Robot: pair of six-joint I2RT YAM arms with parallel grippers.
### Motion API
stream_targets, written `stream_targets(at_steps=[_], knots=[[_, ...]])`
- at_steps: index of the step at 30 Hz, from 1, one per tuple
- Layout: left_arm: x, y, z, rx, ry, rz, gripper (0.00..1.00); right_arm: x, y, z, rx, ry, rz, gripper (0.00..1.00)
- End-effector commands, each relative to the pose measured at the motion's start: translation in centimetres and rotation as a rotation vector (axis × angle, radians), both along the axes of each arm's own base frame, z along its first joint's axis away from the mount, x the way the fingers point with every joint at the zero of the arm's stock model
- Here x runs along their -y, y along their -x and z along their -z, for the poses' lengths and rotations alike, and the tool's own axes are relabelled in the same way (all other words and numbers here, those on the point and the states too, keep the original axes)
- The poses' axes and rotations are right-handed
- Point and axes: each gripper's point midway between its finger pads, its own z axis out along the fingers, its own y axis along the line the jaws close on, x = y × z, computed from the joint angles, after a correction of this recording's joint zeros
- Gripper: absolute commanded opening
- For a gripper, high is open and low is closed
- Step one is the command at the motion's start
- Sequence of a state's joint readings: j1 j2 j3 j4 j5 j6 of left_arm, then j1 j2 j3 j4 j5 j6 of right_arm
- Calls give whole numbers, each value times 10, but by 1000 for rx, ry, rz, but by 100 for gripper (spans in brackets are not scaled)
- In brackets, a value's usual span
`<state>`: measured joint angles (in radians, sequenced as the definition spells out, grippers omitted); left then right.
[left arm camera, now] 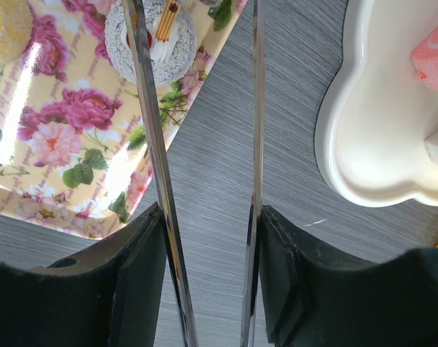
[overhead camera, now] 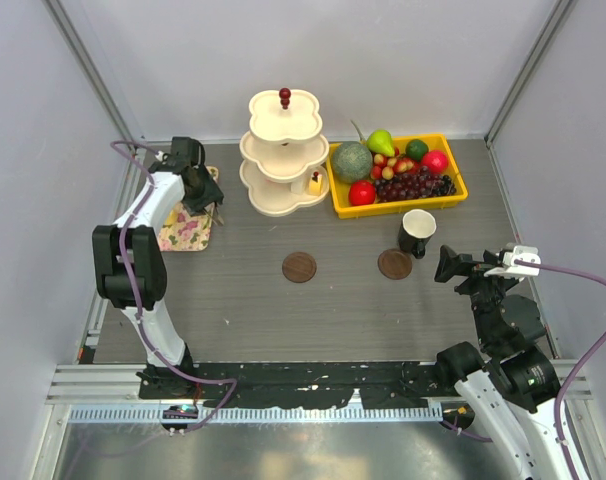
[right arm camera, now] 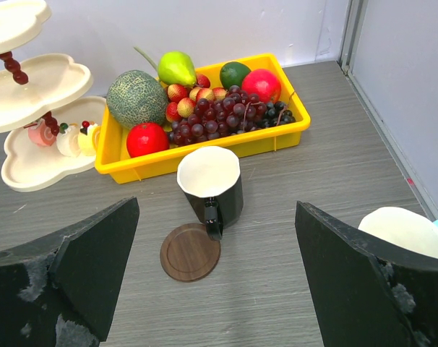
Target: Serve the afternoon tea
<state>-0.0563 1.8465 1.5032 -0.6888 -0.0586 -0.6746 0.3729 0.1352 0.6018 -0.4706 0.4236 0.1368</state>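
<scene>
My left gripper needs to let go of the cake from the tongs onto the stand's lowest plate point(overhead camera: 254, 176) point(left arm camera: 391, 50), near the edge facing the flowered tray.
My left gripper point(overhead camera: 205, 193) hangs over the back right part of the flowered tray point(overhead camera: 186, 228), holding metal tongs point(left arm camera: 155, 144) whose two arms stand apart. Below the tongs a grey sugared cake with cream point(left arm camera: 150, 40) lies on the tray, with a yellow piece point(left arm camera: 2, 29) beside it. Pink point(right arm camera: 40, 134), white and yellow sweets lie on the lowest plate of the three-tier stand point(overhead camera: 283, 150). The black mug point(overhead camera: 416, 232) stands next to a wooden coaster point(overhead camera: 394, 264). My right gripper point(right arm camera: 215, 210) is open and empty, just short of the mug. A white mug point(right arm camera: 403, 231) stands to its right.
A yellow tray of fruit point(overhead camera: 398, 175) stands at the back right, behind the black mug. A second coaster point(overhead camera: 299, 267) lies at the table's middle. Walls close in on the left, back and right.
</scene>
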Motion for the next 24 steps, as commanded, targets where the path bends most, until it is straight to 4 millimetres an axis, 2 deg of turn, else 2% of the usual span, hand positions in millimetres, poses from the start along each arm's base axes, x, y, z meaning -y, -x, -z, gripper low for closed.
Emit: stream_targets(at_steps=[1, 7, 11, 12, 16, 24], knots=[[-5, -9, -24, 76, 24, -19, 52, -2, -3, -11, 38, -5, -6, 96], [-18, -3, -25, 69, 3, -14, 40, -1, -2, -12, 43, -9, -5, 96], [-18, 2, -33, 67, -15, 63, 36, -1, -1, -12, 45, -8, -6, 96], [-31, 3, -34, 56, -21, 53, 36, -1, -2, -12, 43, -8, -6, 96], [-32, 11, -41, 37, -20, 143, 31, -2, -2, -12, 45, -10, -8, 96], [-38, 15, -75, 100, -79, 262, 22, -2, -2, -11, 41, -6, -11, 96]])
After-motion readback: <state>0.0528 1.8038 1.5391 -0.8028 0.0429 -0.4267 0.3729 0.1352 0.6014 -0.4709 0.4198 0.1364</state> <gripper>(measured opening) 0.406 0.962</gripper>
